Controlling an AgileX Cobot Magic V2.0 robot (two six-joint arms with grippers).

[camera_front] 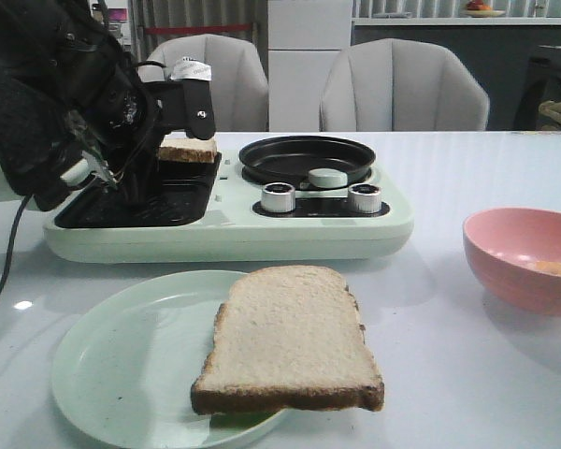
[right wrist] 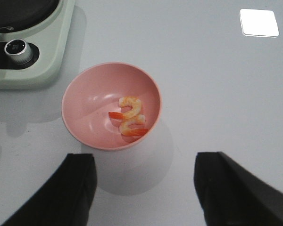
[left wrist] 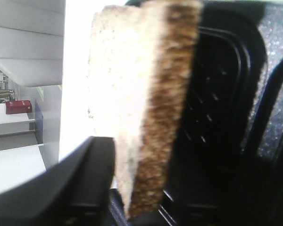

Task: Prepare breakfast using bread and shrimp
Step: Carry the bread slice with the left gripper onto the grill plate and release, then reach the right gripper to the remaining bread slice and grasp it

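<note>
Next, I grab the second bread slice on the pale green plate with my right gripper by the slice's edge (camera_front: 347,313) facing the pink bowl.
My left gripper (camera_front: 173,140) is shut on one bread slice (camera_front: 187,150), held at the back of the black grill plate (camera_front: 140,201). In the left wrist view the slice (left wrist: 132,94) stands edge-on between the fingers of my left gripper (left wrist: 141,188), its brown crust towards the grill. The second bread slice (camera_front: 290,341) lies flat on a pale green plate (camera_front: 103,355) in front. Two shrimp (right wrist: 129,115) lie in a pink bowl (right wrist: 85,103); one shows in the front view (camera_front: 553,268). My right gripper (right wrist: 144,183) is open and empty, above the table beside the bowl.
A pale green breakfast maker (camera_front: 224,238) holds the grill plate on the left, a round black pan (camera_front: 304,154) on the right and two silver knobs (camera_front: 279,197). The pink bowl (camera_front: 514,257) sits at the right. Two grey chairs stand behind the table.
</note>
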